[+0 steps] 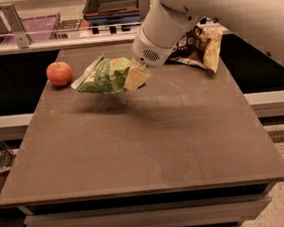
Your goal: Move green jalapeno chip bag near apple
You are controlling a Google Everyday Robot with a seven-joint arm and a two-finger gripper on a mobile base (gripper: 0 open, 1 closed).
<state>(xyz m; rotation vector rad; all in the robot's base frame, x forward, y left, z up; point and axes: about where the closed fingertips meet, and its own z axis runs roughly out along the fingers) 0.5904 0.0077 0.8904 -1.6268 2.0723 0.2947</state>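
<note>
The green jalapeno chip bag, now hanging above the table, will go down between the apple and the brown-and-yellow chip bag [96,72]. My gripper should put it against the apple.
The green jalapeno chip bag [104,76] hangs in the air above the table, held at its right end by my gripper [136,79], which is shut on it. The bag's shadow lies on the table below it. The red-orange apple [59,73] sits on the table at the far left, a short way left of the bag's white edge. My white arm reaches in from the upper right.
A brown-and-yellow chip bag [201,47] lies at the far right of the brown table [145,150]. Behind the table runs a counter with a purple bin [33,25] and a dark tray [114,2].
</note>
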